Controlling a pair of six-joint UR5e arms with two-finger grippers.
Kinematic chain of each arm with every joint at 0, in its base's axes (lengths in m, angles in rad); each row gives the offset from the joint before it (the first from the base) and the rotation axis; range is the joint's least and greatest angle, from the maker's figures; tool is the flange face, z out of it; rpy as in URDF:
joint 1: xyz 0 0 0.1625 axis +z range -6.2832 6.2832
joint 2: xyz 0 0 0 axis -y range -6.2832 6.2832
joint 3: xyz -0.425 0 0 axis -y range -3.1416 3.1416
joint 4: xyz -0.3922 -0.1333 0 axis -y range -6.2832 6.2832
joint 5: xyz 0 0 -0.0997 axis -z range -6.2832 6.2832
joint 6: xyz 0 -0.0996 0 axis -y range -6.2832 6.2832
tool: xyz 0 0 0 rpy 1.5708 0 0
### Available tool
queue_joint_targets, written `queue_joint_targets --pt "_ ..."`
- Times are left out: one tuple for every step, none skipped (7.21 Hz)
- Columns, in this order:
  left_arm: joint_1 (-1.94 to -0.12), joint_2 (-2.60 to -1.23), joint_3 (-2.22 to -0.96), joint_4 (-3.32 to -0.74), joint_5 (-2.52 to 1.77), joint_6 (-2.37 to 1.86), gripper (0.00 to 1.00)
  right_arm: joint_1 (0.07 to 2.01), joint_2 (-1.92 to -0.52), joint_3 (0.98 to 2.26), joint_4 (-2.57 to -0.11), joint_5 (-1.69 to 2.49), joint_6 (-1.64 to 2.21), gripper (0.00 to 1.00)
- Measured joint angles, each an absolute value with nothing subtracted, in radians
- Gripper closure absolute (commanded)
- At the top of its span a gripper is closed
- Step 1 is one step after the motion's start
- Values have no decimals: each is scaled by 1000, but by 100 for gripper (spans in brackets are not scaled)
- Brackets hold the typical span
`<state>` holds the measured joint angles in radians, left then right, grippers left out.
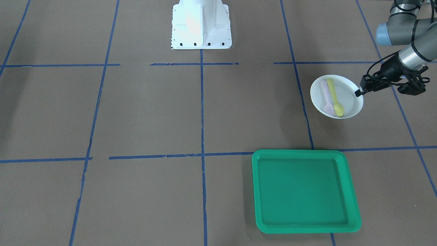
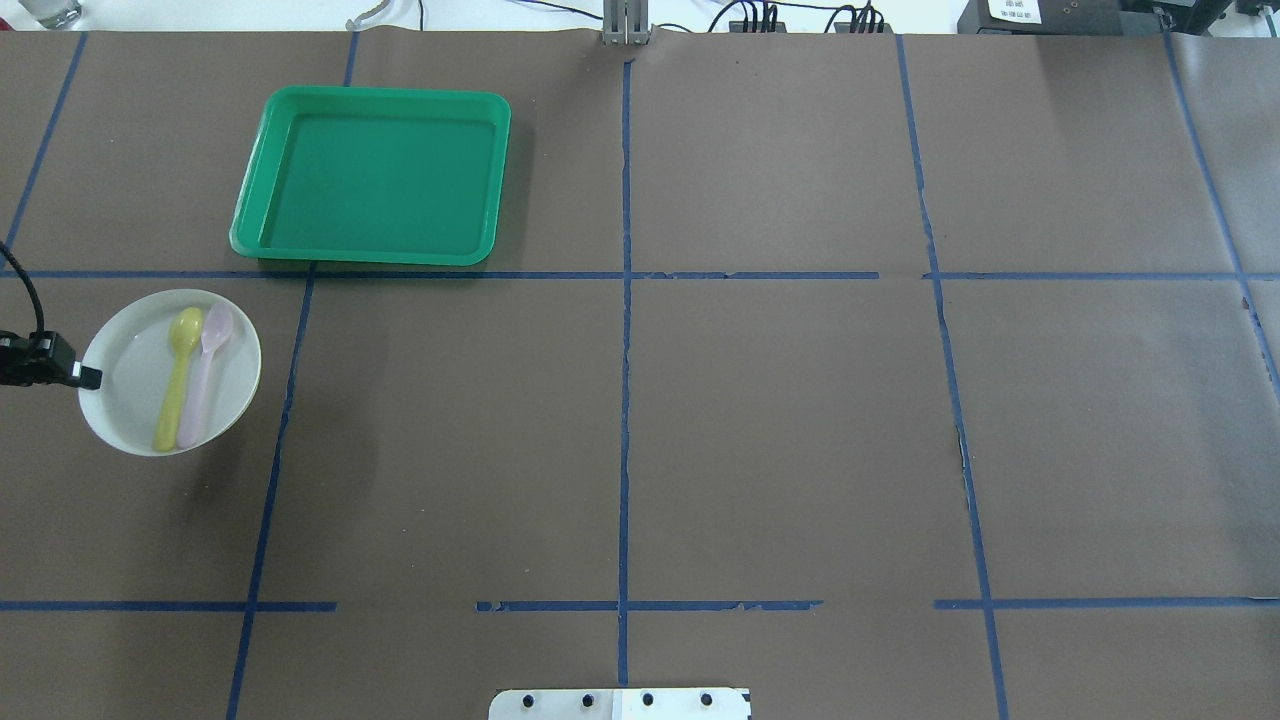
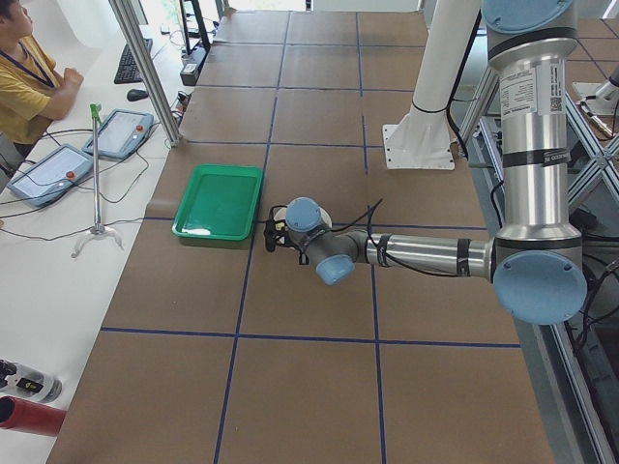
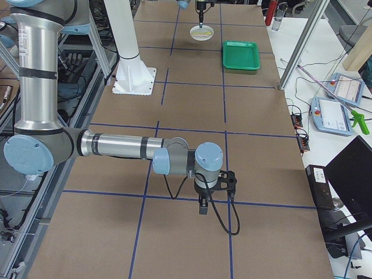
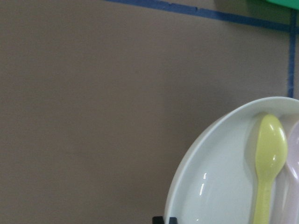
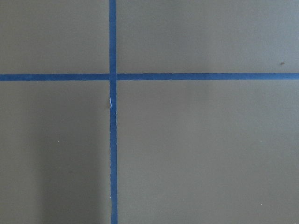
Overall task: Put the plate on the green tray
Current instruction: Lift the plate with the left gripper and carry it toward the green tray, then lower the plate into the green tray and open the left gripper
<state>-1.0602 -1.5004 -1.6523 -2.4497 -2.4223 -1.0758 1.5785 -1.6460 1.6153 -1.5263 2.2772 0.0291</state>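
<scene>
Next, my left gripper lets go of the plate on the green tray (image 1: 322, 199), near the tray's far outer corner.
The small white plate (image 1: 349, 100) is held above the table's left side (image 2: 125, 395), with a yellow spoon (image 1: 334, 97) and a pink spoon (image 1: 326, 97) lying in it. My left gripper (image 1: 358, 92) is at the plate's outer rim, its jaws closed on the rim (image 2: 88, 377); the left wrist view shows the rim (image 5: 219, 177) right at the fingertips (image 5: 164, 219). The green tray (image 1: 304, 191) lies empty beyond the plate (image 2: 375, 175). My right gripper (image 4: 203, 209) hangs over bare table far to the right; I cannot tell if it is open.
The white robot base (image 1: 201, 27) stands at the table's near edge. A person (image 3: 24, 77) sits beyond the far edge, with tablets (image 3: 121, 130) and a metal post (image 3: 145, 68) near the tray. Blue tape lines cross the brown table.
</scene>
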Motion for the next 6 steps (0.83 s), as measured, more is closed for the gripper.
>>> queue_joint_targets --pt "-1066 -1578 -1628 -2444 -2426 -1147 100 1578 -1646 1615 -1526 2277 29 0" --pt "-1067 -1644 -1599 -2440 -2427 -1199 100 1578 -1646 1615 -1526 2277 29 0" --pt "-1065 -1720 -1551 -2426 -2426 -1245 100 1578 -1646 1615 -1526 2277 29 0" --pt "-1063 -1824 -1460 -2398 -2423 -1282 100 1578 -1646 1615 -1526 2277 29 0" --pt "-1061 -1910 -1365 -2378 -2407 -1279 100 1578 -1646 1615 -1526 2277 29 0" --pt "-1061 -1975 -1289 -2356 -2369 -1242 100 1578 -1646 1615 -1526 2277 29 0"
